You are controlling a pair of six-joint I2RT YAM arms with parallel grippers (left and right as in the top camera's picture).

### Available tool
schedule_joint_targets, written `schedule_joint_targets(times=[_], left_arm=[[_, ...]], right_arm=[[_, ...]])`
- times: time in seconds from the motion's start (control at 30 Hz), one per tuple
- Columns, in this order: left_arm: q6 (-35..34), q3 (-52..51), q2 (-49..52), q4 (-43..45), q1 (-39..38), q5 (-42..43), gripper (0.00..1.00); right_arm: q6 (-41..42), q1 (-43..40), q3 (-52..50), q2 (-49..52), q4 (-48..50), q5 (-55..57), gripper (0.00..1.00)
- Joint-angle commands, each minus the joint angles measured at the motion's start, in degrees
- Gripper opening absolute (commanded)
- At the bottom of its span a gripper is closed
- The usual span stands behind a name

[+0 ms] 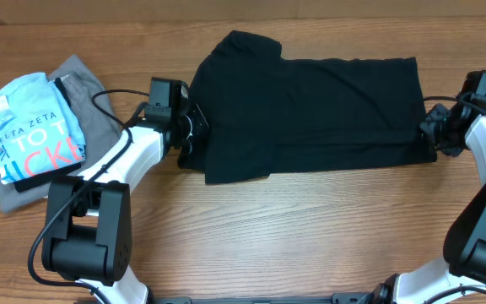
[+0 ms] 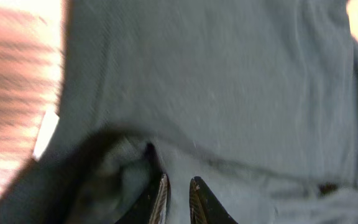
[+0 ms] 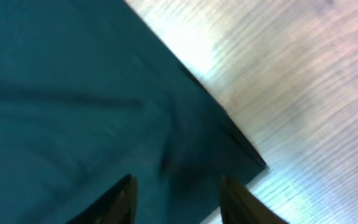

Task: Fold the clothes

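Observation:
The black T-shirt's flap juts past its near edge; next my left gripper draws it in, then opens and takes the T-shirt's near corner [image 1: 191, 161] before folding.
The black T-shirt [image 1: 310, 110] lies spread flat across the middle of the wooden table, with a sleeve sticking out at the top left. My left gripper [image 1: 189, 139] is at the shirt's left edge. In the left wrist view its fingers [image 2: 178, 199] are nearly closed, with nothing held between them. My right gripper [image 1: 431, 135] is at the shirt's right edge. In the right wrist view its fingers [image 3: 176, 199] are spread apart over the shirt's corner [image 3: 73, 93].
A light blue shirt with lettering [image 1: 32, 127] lies on a plain grey garment [image 1: 91, 84] at the table's left side, close to the left arm. Bare wood [image 1: 310, 228] runs along the front of the table.

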Motion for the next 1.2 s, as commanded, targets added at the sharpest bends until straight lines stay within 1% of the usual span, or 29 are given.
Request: schedule_joint_targets(times=[0.0,0.07,0.13,0.17,0.2,0.3,0.43,0.57,0.63,0.73,0.77,0.8,0.87,0.93,1.07,1.17], left_arm=[[5.9,0.0,0.7,-2.6,0.3,9.4,0.17],[8.5,0.0,0.7,-5.3,0.2,11.5,0.19],[11.0,0.0,0.7,-8.6,0.0,11.0,0.23],[12.3,0.0,0.7,-10.3,-0.3,10.3,0.24],[13.8,0.0,0.7,-12.5,-0.9,8.3,0.28],[15.2,0.0,0.7,-15.4,-2.5,3.8,0.29],[15.1,0.0,0.7,-15.1,-4.0,1.9,0.31],[14.9,0.0,0.7,-14.9,-4.6,-2.2,0.31],[14.9,0.0,0.7,-14.9,-4.6,-3.8,0.33],[14.9,0.0,0.7,-13.7,-4.5,-4.4,0.32],[14.9,0.0,0.7,-13.0,-4.5,-4.3,0.29],[14.9,0.0,0.7,-12.2,-4.5,-4.0,0.24],[14.8,0.0,0.7,-10.6,-4.5,-3.0,0.04],[14.7,0.1,0.7,-9.1,-4.5,-0.1,0.04],[15.2,0.8,0.7,-5.7,-4.2,11.6,0.04],[14.9,2.4,0.7,-3.9,-2.9,18.8,0.04]], right_arm=[[-0.1,-0.2,-0.2,-0.2,-3.5,6.4,0.49],[-0.2,-0.2,-0.9,-0.2,-4.4,6.6,0.51],[-0.1,-0.2,-2.1,-0.2,-5.1,6.3,0.51],[-0.1,-0.2,-2.7,-0.2,-5.1,5.9,0.51],[-0.2,-0.2,-3.7,-0.2,-5.0,4.9,0.50],[-0.1,-0.2,-6.0,-0.2,-4.4,4.5,0.51],[-0.2,-0.1,-8.1,-0.2,-3.8,4.5,0.51],[-0.2,-0.1,-8.6,-0.2,-3.8,3.9,0.51],[-0.2,-0.1,-8.6,-0.2,-3.8,3.9,0.51],[-0.2,-0.1,-8.6,-0.2,-3.6,3.9,0.51],[-0.2,-0.1,-8.6,-0.2,-3.5,3.9,0.51],[-0.2,-0.1,-8.6,-0.2,-3.5,3.9,0.51],[-0.1,-0.1,-8.6,-0.2,-3.4,3.9,0.51],[-0.2,-0.1,-8.6,-0.2,-3.4,3.9,0.51],[-0.2,-0.1,-8.6,-0.2,-3.4,3.9,0.51],[-0.2,-0.1,-8.6,-0.2,-3.4,3.9,0.52]])
